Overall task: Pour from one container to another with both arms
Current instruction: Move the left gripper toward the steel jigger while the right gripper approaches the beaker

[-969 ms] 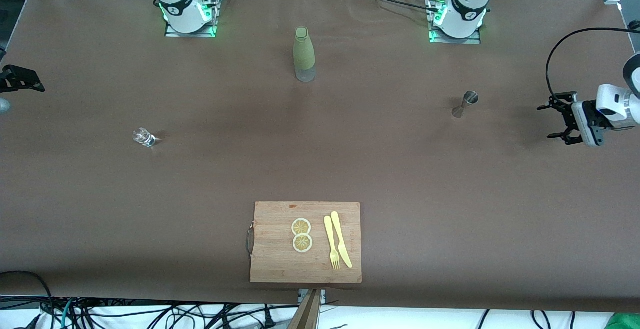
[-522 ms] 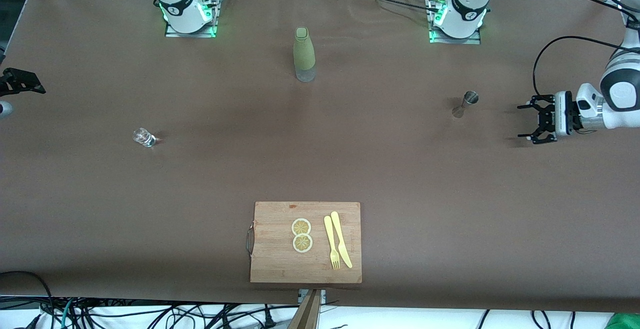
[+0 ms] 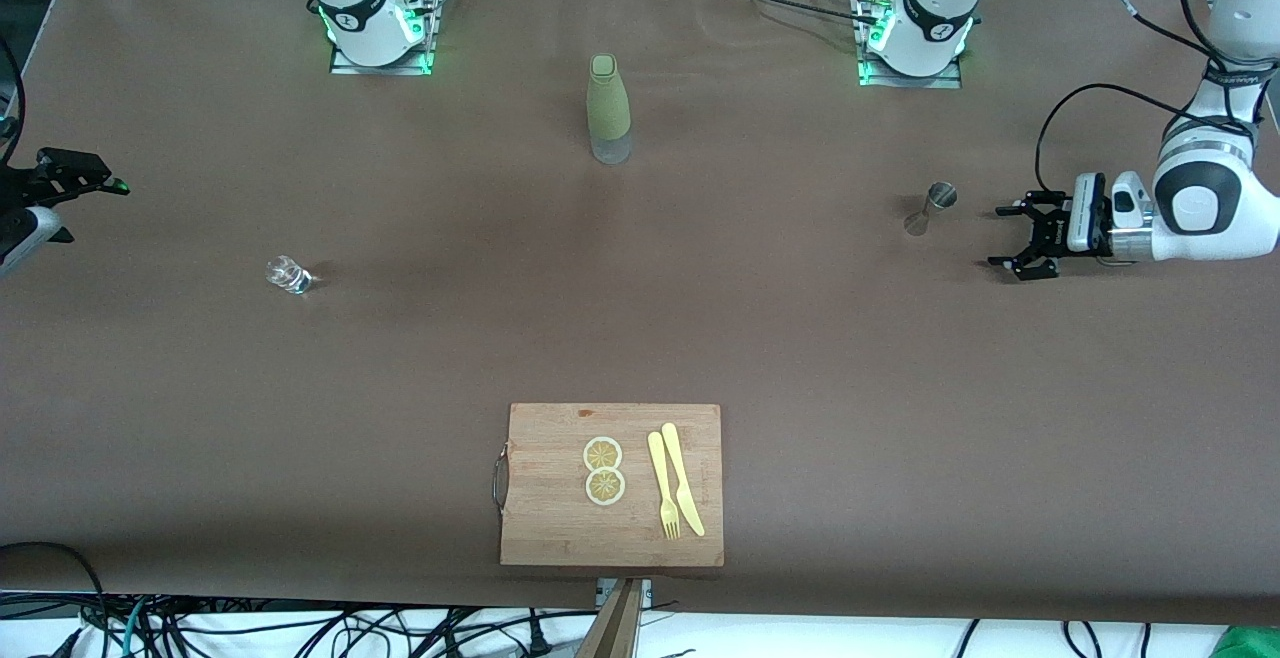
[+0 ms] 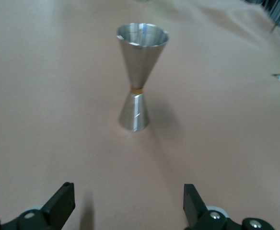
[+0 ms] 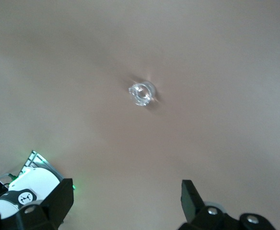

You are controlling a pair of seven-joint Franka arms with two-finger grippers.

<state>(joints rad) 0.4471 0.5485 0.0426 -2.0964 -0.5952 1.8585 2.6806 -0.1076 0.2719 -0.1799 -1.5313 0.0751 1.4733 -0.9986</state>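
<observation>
My left gripper is going to close on the narrow middle of the silvery jigger (image 3: 930, 210) (image 4: 137, 90), between its wide upper cup and its smaller lower cup.
A small silvery jigger (image 3: 932, 208) stands upright on the brown table toward the left arm's end; the left wrist view shows its hourglass shape (image 4: 139, 81) straight ahead. My left gripper (image 3: 1010, 236) is low beside it, a short gap away, open and empty (image 4: 128, 191). A tiny clear faceted glass (image 3: 288, 275) stands toward the right arm's end. My right gripper (image 3: 70, 183) hovers at that end of the table, open and empty (image 5: 125, 189), with the glass (image 5: 142, 93) in its view from above, well apart from it.
A tall olive-green bottle (image 3: 608, 108) stands mid-table between the arm bases. A wooden cutting board (image 3: 545, 528) lies at the table edge nearest the front camera, carrying two lemon slices (image 3: 604, 470) and a yellow fork and knife (image 3: 675, 483).
My left gripper has swept in from the table's end toward the jigger, staying open. The right gripper has come a little farther over the table. Jigger and glass have not moved.
</observation>
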